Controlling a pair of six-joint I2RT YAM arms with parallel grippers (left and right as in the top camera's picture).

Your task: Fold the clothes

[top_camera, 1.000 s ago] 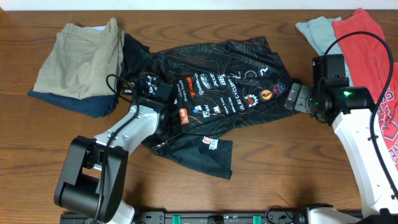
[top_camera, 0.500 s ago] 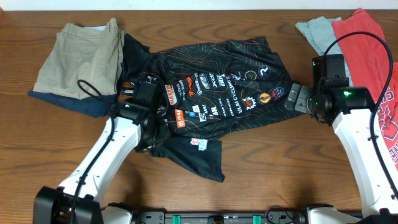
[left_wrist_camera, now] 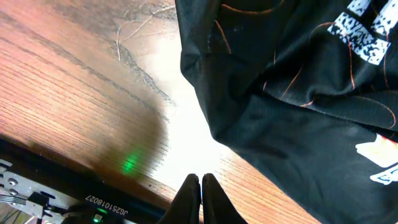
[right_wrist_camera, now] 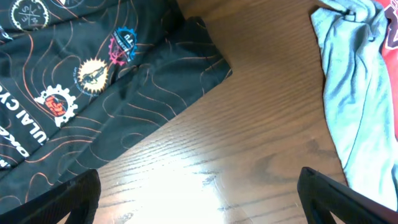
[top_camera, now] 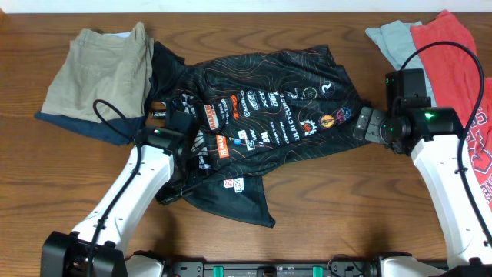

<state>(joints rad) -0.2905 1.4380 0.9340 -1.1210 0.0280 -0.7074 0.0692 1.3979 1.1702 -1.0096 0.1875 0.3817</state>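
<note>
The left gripper is closed short of the jersey's rumpled edge, so it should open, grab the fold at that edge (left_wrist_camera: 219,113) and pull the jersey straight.
The black jersey (top_camera: 269,115) with orange contour lines and small logos lies spread and rumpled across the middle of the table. Its lower flap trails toward the front. My left gripper (top_camera: 175,183) is at the flap's left corner. In the left wrist view its fingers (left_wrist_camera: 200,180) are shut over bare wood, and the jersey's edge (left_wrist_camera: 298,93) lies just beyond the tips with no cloth seen between them. My right gripper (top_camera: 361,121) is open at the jersey's right edge. In the right wrist view its fingers (right_wrist_camera: 199,199) are spread wide over bare wood beside the jersey (right_wrist_camera: 93,93).
Khaki shorts (top_camera: 100,69) lie on a navy garment (top_camera: 115,127) at the back left, touching the jersey. A grey T-shirt (top_camera: 392,38) (right_wrist_camera: 348,93) and a red T-shirt (top_camera: 453,54) lie at the back right. The table's front rail (left_wrist_camera: 37,180) is near my left gripper.
My left arm has moved left and toward the front at the jersey's left part. The jersey's lower flap has shifted left and forward with it. The right arm has not moved.
</note>
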